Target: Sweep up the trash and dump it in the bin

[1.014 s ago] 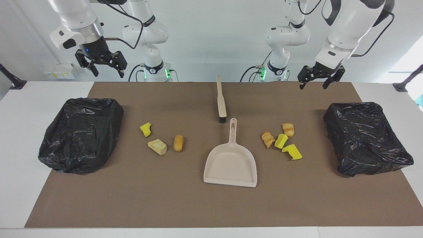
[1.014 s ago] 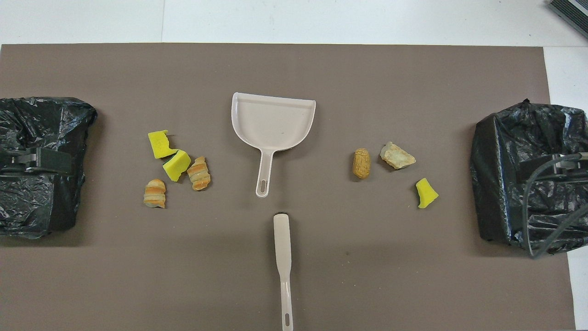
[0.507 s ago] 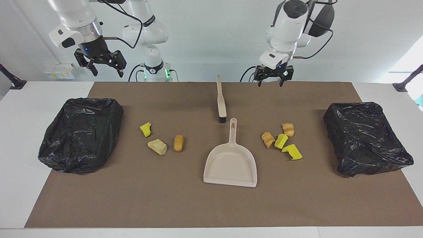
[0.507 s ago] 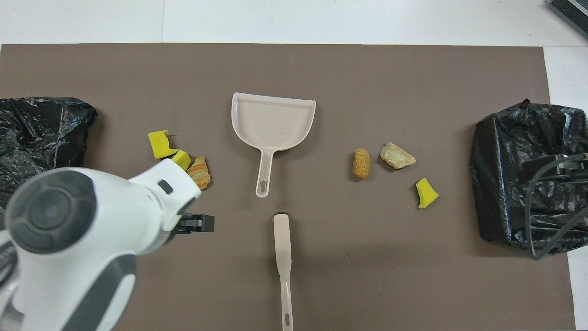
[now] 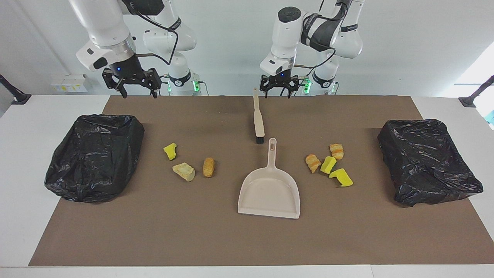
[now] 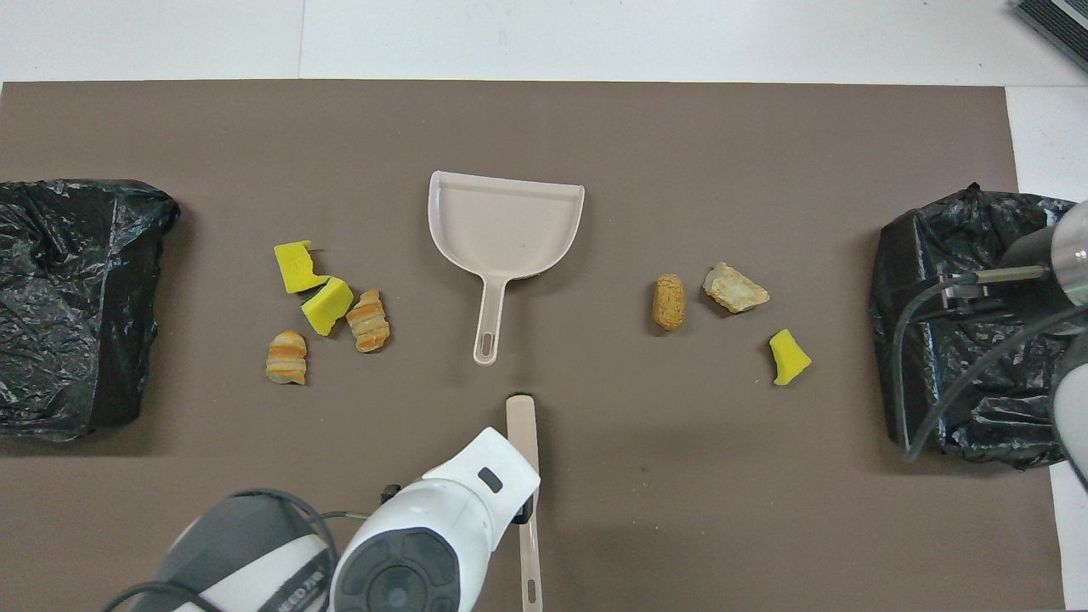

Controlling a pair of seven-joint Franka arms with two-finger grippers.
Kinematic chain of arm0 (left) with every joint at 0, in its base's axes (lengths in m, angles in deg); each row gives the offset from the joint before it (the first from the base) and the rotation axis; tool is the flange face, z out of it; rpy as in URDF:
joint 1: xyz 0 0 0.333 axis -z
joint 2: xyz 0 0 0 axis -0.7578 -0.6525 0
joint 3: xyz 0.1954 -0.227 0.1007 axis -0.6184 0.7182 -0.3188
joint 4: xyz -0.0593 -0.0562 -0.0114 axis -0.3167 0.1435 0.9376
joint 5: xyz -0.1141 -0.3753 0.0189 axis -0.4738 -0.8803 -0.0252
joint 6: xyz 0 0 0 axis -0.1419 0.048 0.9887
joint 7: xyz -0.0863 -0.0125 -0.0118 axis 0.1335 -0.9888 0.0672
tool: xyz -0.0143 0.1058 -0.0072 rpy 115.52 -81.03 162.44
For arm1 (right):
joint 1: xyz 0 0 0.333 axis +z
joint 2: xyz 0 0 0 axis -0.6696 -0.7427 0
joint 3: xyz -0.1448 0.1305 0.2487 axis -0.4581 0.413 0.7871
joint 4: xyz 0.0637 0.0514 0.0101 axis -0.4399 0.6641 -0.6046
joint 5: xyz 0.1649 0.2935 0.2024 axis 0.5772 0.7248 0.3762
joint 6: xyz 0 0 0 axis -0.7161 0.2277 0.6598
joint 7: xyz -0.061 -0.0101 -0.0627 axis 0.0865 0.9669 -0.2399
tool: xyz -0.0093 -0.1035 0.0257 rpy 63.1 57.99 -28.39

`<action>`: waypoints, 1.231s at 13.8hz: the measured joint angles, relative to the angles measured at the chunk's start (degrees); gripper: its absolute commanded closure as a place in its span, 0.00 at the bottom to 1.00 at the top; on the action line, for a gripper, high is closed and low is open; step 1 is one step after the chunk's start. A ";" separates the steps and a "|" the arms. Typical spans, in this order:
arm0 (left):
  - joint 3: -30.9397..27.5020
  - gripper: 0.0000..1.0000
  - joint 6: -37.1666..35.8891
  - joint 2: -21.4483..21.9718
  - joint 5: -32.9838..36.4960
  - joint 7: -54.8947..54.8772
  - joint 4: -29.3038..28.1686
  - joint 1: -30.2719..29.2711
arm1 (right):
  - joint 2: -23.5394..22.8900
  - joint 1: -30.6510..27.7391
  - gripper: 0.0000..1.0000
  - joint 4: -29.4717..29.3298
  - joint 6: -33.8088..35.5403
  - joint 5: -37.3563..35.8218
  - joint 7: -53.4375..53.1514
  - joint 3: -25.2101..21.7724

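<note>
The fingers of my left gripper will close on the middle of the brush's handle [image 6: 529,558], between the brush's head and the hole at the handle's end.
The trash lies in two groups on the brown mat. Two yellow sponge chunks [image 5: 341,177] [image 6: 327,304] and two striped pastry lumps [image 5: 313,162] [image 6: 286,357] lie toward the left arm's end. A yellow chunk [image 5: 170,151], a tan lump [image 5: 184,171] and an orange lump [image 5: 208,166] lie toward the right arm's end. A black-bagged bin [image 5: 426,160] [image 5: 94,154] stands at each end. My left gripper [image 5: 278,91] hangs open beside the handle end of the brush [image 5: 257,119]. My right gripper [image 5: 139,92] hangs open above the mat's edge near its own bin.
The beige dustpan [image 5: 270,193] [image 6: 506,225] lies mid-mat, its handle pointing at the bristles of the brush [image 6: 520,421]. In the overhead view the left arm's wrist [image 6: 425,544] covers part of the brush handle, and the right arm's cables [image 6: 952,340] hang over a bin.
The left arm has swung from over its end's bin to the middle, beside the brush handle. The right gripper has shifted slightly toward the middle and lower. Nothing on the mat has moved.
</note>
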 measured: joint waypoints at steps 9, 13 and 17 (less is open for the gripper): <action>-0.05 0.00 13.36 -9.94 -0.01 7.71 -5.21 8.93 | -9.81 6.23 0.00 -0.41 -9.23 4.52 -11.13 4.67; -0.04 0.23 14.16 -9.72 -0.06 9.82 -5.98 10.75 | -15.95 11.58 0.00 -1.60 -16.70 5.44 -18.22 4.72; -0.01 1.00 14.16 -9.74 -2.11 12.22 -6.28 12.39 | -21.89 14.98 0.00 -4.97 -23.16 5.49 -24.78 4.72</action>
